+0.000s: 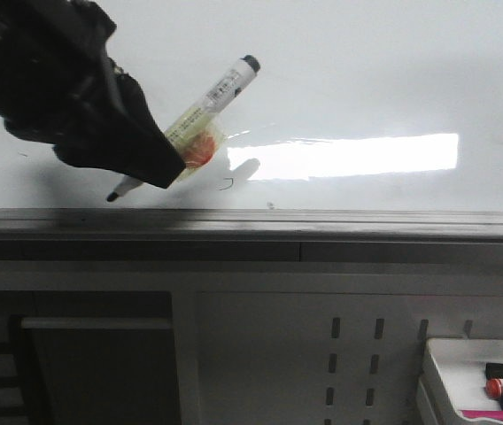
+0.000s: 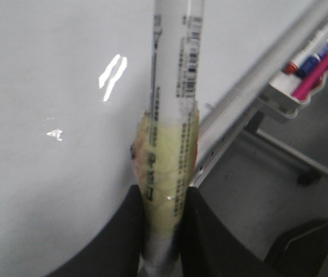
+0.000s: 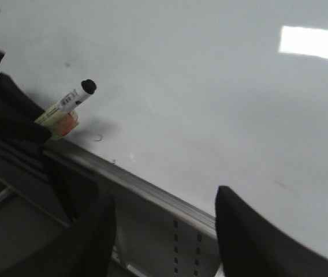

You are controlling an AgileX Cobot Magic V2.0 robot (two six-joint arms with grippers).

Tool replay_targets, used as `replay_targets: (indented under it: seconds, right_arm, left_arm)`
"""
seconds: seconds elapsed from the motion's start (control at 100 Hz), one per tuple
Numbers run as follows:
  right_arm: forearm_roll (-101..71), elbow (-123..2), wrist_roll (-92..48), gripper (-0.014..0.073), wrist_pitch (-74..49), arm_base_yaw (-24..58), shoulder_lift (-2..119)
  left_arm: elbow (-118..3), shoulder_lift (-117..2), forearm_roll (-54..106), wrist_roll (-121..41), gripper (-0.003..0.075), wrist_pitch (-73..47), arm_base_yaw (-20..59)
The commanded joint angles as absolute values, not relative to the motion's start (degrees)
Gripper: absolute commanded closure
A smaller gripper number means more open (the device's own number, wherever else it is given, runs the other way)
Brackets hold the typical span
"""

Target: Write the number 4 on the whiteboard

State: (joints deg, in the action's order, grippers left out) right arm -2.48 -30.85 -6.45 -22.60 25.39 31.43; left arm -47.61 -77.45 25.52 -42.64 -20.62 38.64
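Observation:
I will next use my right gripper to take hold of the marker's white back part [image 1: 219, 95] [image 3: 67, 101], between the yellowish tape and the marker's black back end.
The whiteboard [image 1: 367, 80] fills the upper front view, with a bright glare [image 1: 349, 158] and a grey edge strip [image 1: 322, 221]. No number 4 shows on it, only a tiny stray mark [image 1: 228, 184]. My left gripper [image 1: 167, 168] is shut on a white marker [image 1: 212, 102] wrapped in yellowish tape. The marker's black tip [image 1: 112, 197] points at the board's lower left; I cannot tell whether it touches. The left wrist view shows the fingers [image 2: 129, 231] clamping the marker [image 2: 172, 86]. My right gripper [image 3: 165, 196] is open and empty, facing the board [image 3: 210, 86].
A white tray [image 1: 437, 354] with several markers sits at the lower right, also in the left wrist view [image 2: 279, 95]. A white perforated panel [image 1: 278, 354] lies below the edge strip, and a dark opening [image 1: 92, 372] at the lower left.

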Motion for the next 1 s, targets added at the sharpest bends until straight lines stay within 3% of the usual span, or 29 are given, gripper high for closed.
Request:
replay_targets:
  seconds: [0.0,0.16,0.44,0.99]
  right_arm:
    - [-2.6,-34.4,-9.1,0.0249,-18.8,29.8,34.7]
    - [-2.5,-36.6,-9.2,0.0249,-15.3,39.6,41.1]
    - [2.8,-39.4,-9.2,0.0249,-9.2,51.6,51.6]
    - [2.8,-39.8,-9.2,0.0253,-3.2,53.0,61.1]
  left_arm:
    - [-49.7,-71.7,22.8,-51.7,0.0740,-24.3,40.2]
    - [-49.7,-66.1,23.3,-66.3,0.0740,-30.9,43.6]
    - [-49.7,-63.8,23.7,-67.7,0.0741,-32.1,47.6]
    - [-49.7,-63.6,24.9,-68.1,0.0741,-32.6,50.0]
